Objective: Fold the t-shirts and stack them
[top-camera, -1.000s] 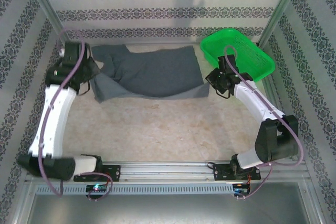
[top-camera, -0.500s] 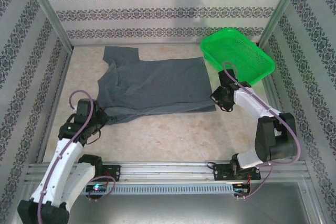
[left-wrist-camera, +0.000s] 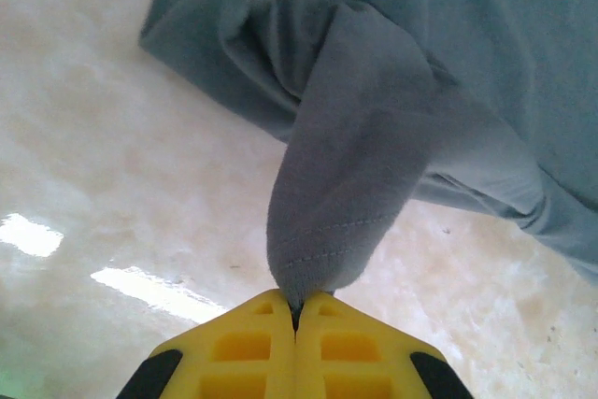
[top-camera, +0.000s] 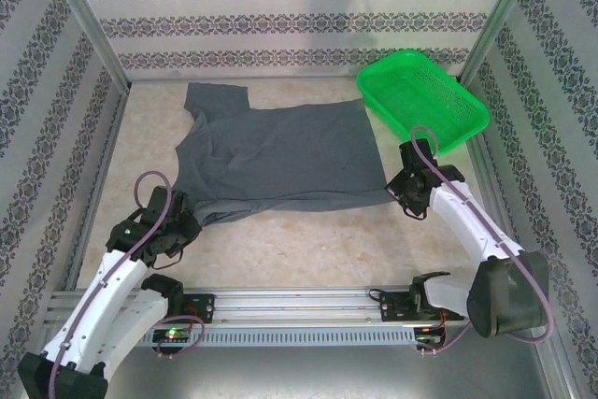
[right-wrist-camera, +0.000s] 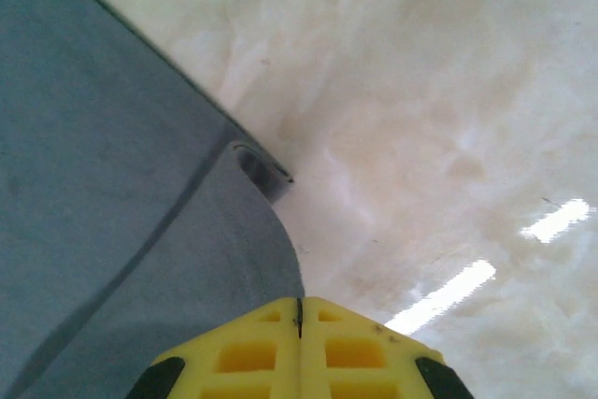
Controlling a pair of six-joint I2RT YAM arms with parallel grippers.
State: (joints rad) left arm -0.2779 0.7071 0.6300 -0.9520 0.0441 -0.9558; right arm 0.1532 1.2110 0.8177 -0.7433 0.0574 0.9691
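The robot's left gripper needs to release the stitched hem fold on bare tabletop midway (top-camera: 249,254) between the t-shirt and the rail.
The dark slate-grey t-shirt (top-camera: 280,151) lies mostly spread on the pale table, one sleeve at the back left and its lower hem facing right. My left gripper (top-camera: 187,221) is at the shirt's near left corner. In the left wrist view its yellow fingers (left-wrist-camera: 252,352) are shut on a stitched hem fold of the t-shirt (left-wrist-camera: 355,137), which rises taut from the jaws. My right gripper (top-camera: 402,191) sits at the near right corner. There the t-shirt (right-wrist-camera: 93,184) runs under the shut right gripper (right-wrist-camera: 299,304) and its corner is pinched.
A green basket (top-camera: 467,105) stands at the back right, just beyond the right arm. Patterned walls and metal posts (top-camera: 89,35) close in the table on three sides. Bare tabletop (top-camera: 299,249) lies between the shirt and the rail (top-camera: 299,304) at the near edge.
Both grippers have pulled toward the near edge, dragging the t-shirt with them. The left arm swung from the back left to the front left, and the shirt now lies flatter and wider.
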